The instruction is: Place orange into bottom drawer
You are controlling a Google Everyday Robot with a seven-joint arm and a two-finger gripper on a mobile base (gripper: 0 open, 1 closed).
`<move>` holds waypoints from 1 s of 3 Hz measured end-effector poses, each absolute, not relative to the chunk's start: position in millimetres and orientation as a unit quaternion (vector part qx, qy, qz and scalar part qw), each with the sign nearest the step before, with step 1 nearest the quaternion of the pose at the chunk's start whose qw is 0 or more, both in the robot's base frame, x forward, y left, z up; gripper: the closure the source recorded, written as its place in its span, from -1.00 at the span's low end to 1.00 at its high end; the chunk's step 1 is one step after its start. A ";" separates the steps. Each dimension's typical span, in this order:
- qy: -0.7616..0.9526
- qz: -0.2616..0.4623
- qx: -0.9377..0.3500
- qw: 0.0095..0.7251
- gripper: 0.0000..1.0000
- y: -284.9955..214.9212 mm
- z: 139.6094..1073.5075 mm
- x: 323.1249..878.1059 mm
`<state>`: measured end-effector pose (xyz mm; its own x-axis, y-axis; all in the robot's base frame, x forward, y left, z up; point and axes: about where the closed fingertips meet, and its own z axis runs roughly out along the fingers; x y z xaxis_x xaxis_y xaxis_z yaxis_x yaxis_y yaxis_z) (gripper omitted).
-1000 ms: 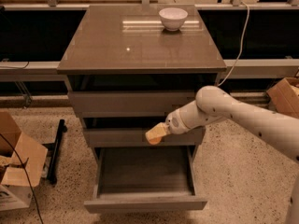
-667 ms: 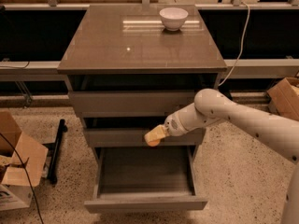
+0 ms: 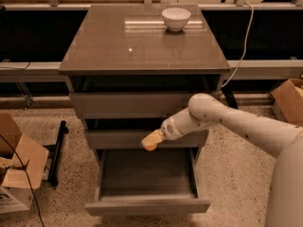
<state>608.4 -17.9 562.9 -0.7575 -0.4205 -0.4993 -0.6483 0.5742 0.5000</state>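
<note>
I have the orange, now in front of the middle drawer, to place in the open bottom drawer. Next, I let go of it around the middle of the open bottom drawer's empty tray [image 3: 152,179].
The bottom drawer [image 3: 147,206] of the grey-brown cabinet is pulled open toward me, and its tray shows nothing inside. My gripper [image 3: 152,140] hangs in front of the middle drawer [image 3: 118,138], just above the back of the open tray. It is shut on the orange [image 3: 150,146], of which only a small round orange edge shows below the pale fingertips. My white arm reaches in from the right.
A white bowl [image 3: 176,18] stands at the back of the cabinet top [image 3: 142,46]. The top drawer [image 3: 128,103] is closed. Cardboard boxes sit on the floor at the left [image 3: 14,164] and right [image 3: 289,98]. A black stand [image 3: 56,150] lies left of the cabinet.
My gripper with the orange has shifted slightly to the left and a little lower, over the open bottom drawer.
</note>
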 end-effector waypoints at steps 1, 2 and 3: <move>0.858 0.366 -0.323 0.161 1.00 -8.2 503.8 625.2; 0.847 0.397 -0.316 0.160 1.00 -15.2 442.8 636.7; 0.837 0.452 -0.250 0.182 1.00 -46.5 364.3 623.0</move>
<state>623.0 -46.5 364.3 -0.8092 -0.2532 -0.5302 -0.5822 0.4671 0.6655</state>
